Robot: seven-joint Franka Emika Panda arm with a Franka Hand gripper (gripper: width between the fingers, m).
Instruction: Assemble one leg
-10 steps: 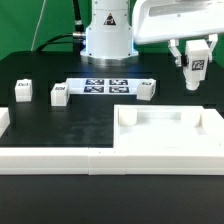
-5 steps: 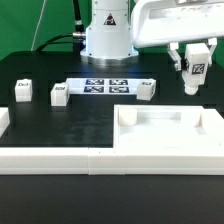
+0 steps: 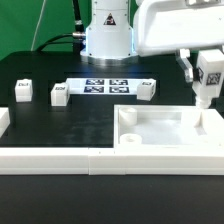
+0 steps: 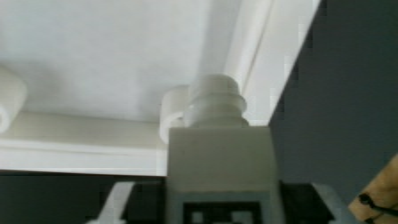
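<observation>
The white leg, now hanging above the tray's near corner, will be released by my gripper so that it stands upright in that corner point(image 3: 209, 138) point(image 4: 175, 110), across from the round boss.
My gripper point(image 3: 206, 82) is shut on a white leg point(image 3: 209, 72) with a black-and-white tag, and holds it upright at the exterior view's right. It hangs over the near right corner of the large white tray-shaped part point(image 3: 160, 148). In the wrist view the held leg point(image 4: 217, 135) points down at the tray's raised rim point(image 4: 267, 70), its peg end close to the inner corner. Three more legs stand on the table: one point(image 3: 22, 91) at the far left, one point(image 3: 59, 94) beside it, one point(image 3: 146, 90) right of the marker board.
The marker board point(image 3: 108, 86) lies in front of the robot base. Long white border rails point(image 3: 50, 158) run along the front and the exterior view's left. A round boss point(image 3: 127, 140) sits inside the tray's near left corner.
The gripper has carried the leg level to the exterior view's front and slightly right, to over the tray's near right corner.
</observation>
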